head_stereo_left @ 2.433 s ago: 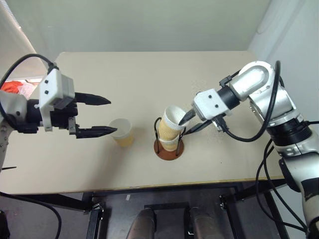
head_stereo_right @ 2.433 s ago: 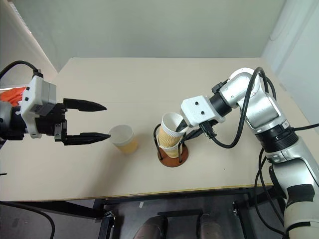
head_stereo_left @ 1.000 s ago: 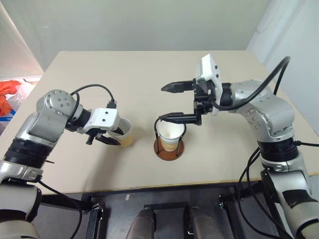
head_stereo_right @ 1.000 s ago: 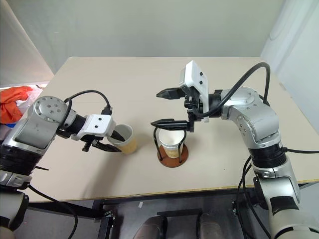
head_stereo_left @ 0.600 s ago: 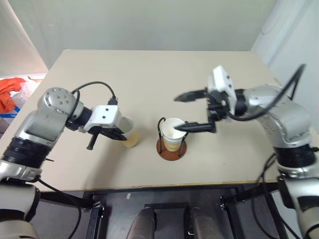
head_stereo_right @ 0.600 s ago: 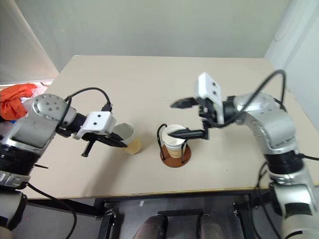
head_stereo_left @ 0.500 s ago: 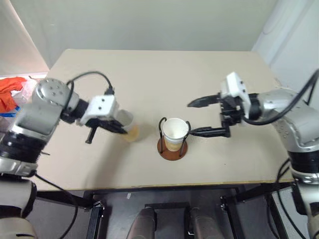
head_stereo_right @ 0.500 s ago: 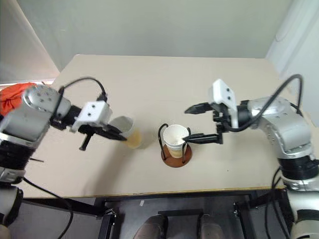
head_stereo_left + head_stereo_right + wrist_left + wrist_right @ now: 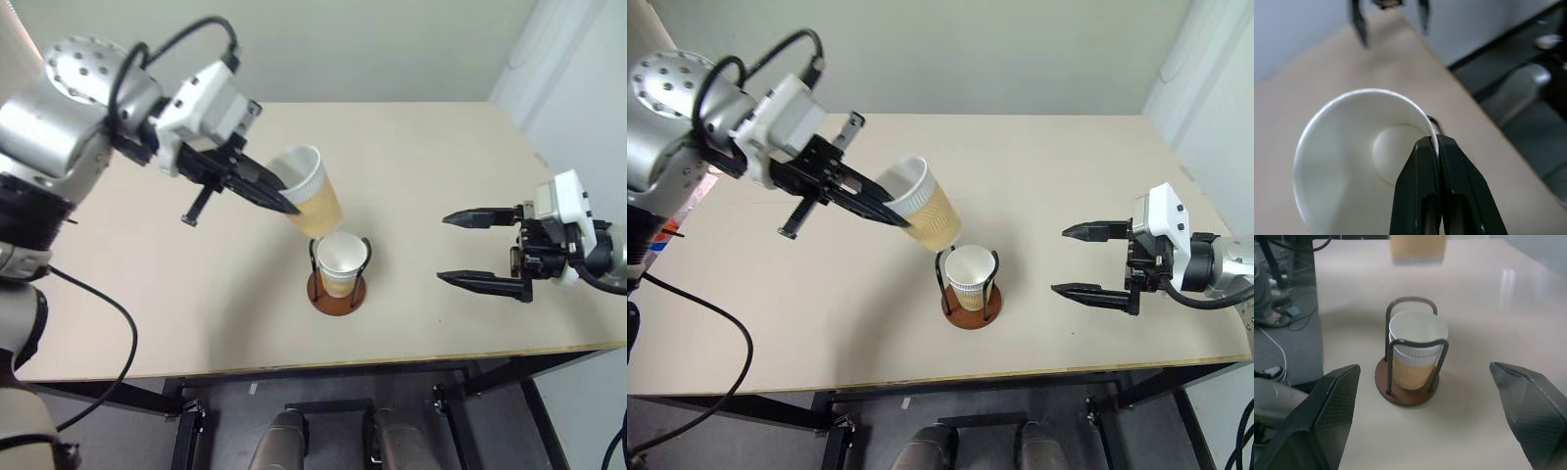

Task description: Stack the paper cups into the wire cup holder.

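My left gripper will release the tan paper cup inside the nested paper cups [image 9: 342,256] between the holder's black wire loops. The tan cup hangs tilted just above the holder.
My left gripper [image 9: 287,206] is shut on the rim of a tan paper cup [image 9: 315,199], one finger inside and one outside [image 9: 1431,143]. The cup hangs tilted in the air, just above and to the left of the wire cup holder [image 9: 336,291]. Two nested paper cups [image 9: 1417,355] stand upright between the holder's black wire loops on its reddish-brown base. My right gripper [image 9: 444,249] hovers open and empty over the table, well to the right of the holder and pointing at it.
The beige table [image 9: 196,294] carries nothing else near the holder. Its front edge runs close below the holder. A person's shoes and cables lie on the floor [image 9: 1273,318] beyond the table's edge in the right wrist view.
My left gripper shut on the cup's rim, lifted it off the table and carried it up and right to above the holder. My right gripper drew away to the right, still open.
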Tool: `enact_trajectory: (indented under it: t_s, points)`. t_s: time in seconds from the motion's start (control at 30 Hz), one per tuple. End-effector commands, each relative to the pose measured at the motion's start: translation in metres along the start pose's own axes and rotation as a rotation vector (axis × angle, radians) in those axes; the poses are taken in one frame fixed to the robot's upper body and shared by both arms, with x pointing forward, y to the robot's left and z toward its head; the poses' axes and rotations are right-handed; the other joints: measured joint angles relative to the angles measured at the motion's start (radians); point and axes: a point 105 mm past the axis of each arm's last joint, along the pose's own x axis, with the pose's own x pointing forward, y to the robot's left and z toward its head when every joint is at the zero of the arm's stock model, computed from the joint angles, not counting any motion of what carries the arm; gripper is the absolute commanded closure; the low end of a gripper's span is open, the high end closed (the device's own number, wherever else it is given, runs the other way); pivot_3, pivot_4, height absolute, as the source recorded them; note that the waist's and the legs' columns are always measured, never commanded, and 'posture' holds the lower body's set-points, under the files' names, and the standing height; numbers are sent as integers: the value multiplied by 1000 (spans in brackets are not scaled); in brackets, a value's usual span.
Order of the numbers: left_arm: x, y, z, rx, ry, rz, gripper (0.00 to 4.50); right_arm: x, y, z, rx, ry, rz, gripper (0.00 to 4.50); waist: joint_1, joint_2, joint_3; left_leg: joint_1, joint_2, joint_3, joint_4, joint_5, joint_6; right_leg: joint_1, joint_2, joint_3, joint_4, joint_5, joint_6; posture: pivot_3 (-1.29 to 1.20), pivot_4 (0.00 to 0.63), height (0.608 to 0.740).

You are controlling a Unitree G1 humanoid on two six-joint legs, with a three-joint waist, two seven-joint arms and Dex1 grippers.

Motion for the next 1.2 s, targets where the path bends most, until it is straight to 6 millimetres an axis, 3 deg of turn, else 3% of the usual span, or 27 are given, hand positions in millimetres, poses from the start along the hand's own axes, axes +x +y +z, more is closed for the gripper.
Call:
enact_trajectory:
  t_s: [0.03,0.3,0.47,0.57,0.77,0.9,1.2]
  points:
    - [10,3,2,96,27,-86,4463,-16,3,12,-42,2,-72,0,10,0,0,-1,-2,-1,0,0,1,1,-1,1,0,-1,2,0,150,740]
    - [28,14,-2,170,31,-150,4463,-42,18,13,-8,24,-168,0,18,0,0,-7,-3,0,5,-5,2,1,-3,0,-6,-3,8,0,150,740]
    - [33,20,-5,183,30,-156,4463,-61,41,9,42,37,-197,0,26,1,0,-14,-3,0,14,-10,-1,1,-2,-1,-13,0,14,0,150,740]
    - [39,25,-6,189,28,-161,4463,-59,49,12,42,36,-191,0,29,0,0,-16,-3,1,19,-15,2,2,-3,-1,-15,1,14,0,150,740]
    - [48,30,-1,210,6,-175,4463,-53,47,13,39,29,-192,0,31,1,0,-16,-4,4,25,-23,16,3,-4,0,-15,6,24,0,150,740]
    - [49,30,7,234,-9,-186,4463,-52,44,12,40,34,-196,0,31,1,0,-16,-4,4,26,-23,15,4,-4,0,-15,5,24,0,150,740]
    - [53,19,3,244,13,-243,4463,-49,41,10,41,47,-200,0,31,1,0,-16,-4,5,29,-23,16,5,-4,0,-15,2,20,0,150,740]
